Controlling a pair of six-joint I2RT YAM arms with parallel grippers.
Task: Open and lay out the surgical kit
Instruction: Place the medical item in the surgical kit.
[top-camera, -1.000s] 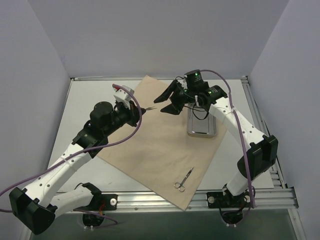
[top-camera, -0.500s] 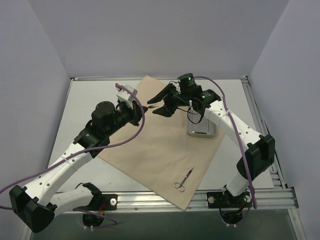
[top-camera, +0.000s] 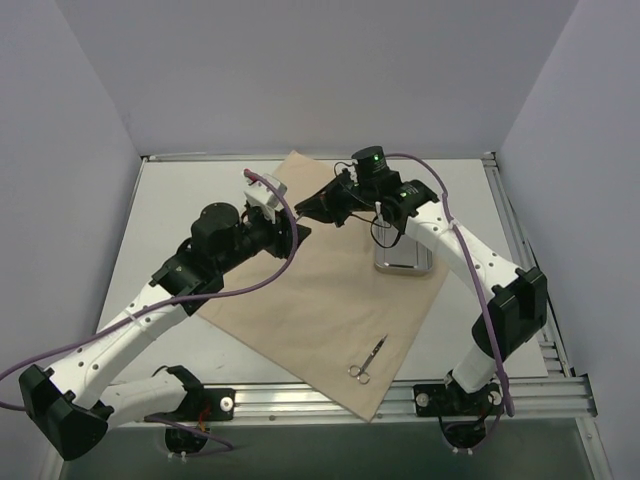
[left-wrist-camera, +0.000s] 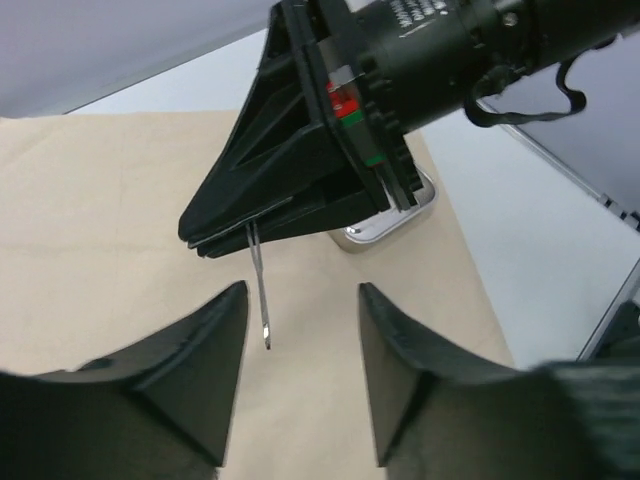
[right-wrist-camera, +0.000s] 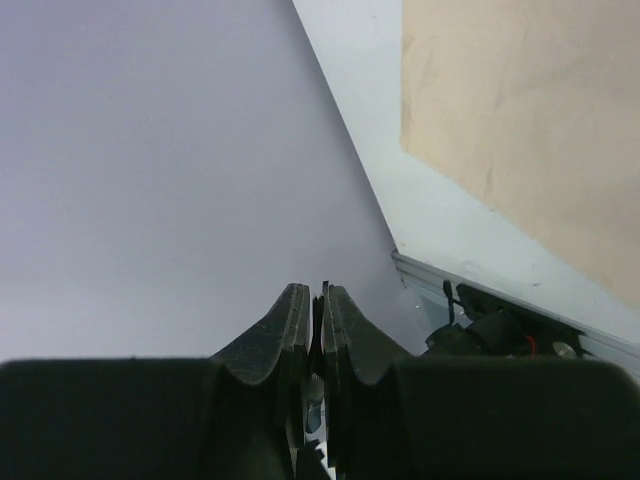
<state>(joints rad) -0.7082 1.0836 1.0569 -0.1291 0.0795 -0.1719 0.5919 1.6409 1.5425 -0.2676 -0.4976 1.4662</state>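
The robot's right gripper holds the tweezers by their prongs, so next the left gripper takes them over by their joined end (left-wrist-camera: 266, 338) before putting them down beside the scissors.
The tan wrap sheet (top-camera: 320, 300) of the surgical kit lies spread flat on the table. On its right part stands the small steel tray (top-camera: 403, 256); the scissors (top-camera: 368, 360) lie near the sheet's front corner. My right gripper (top-camera: 306, 207) hangs above the sheet's back half, shut on the thin metal tweezers (left-wrist-camera: 260, 290), whose free end points down between my left fingers. My left gripper (left-wrist-camera: 300, 310) faces it, open, its fingers (left-wrist-camera: 195, 375) apart from the tweezers. In the right wrist view the right gripper (right-wrist-camera: 315, 298) is shut with a thin metal strip between its pads.
White tabletop (top-camera: 190, 200) shows left of and behind the sheet. A metal rail (top-camera: 520, 395) runs along the near edge, and grey walls close in the back and sides. Purple cables loop over both arms.
The right gripper moved left to the left gripper and shut on the tweezers. The left gripper, shut on them before, has opened and let go.
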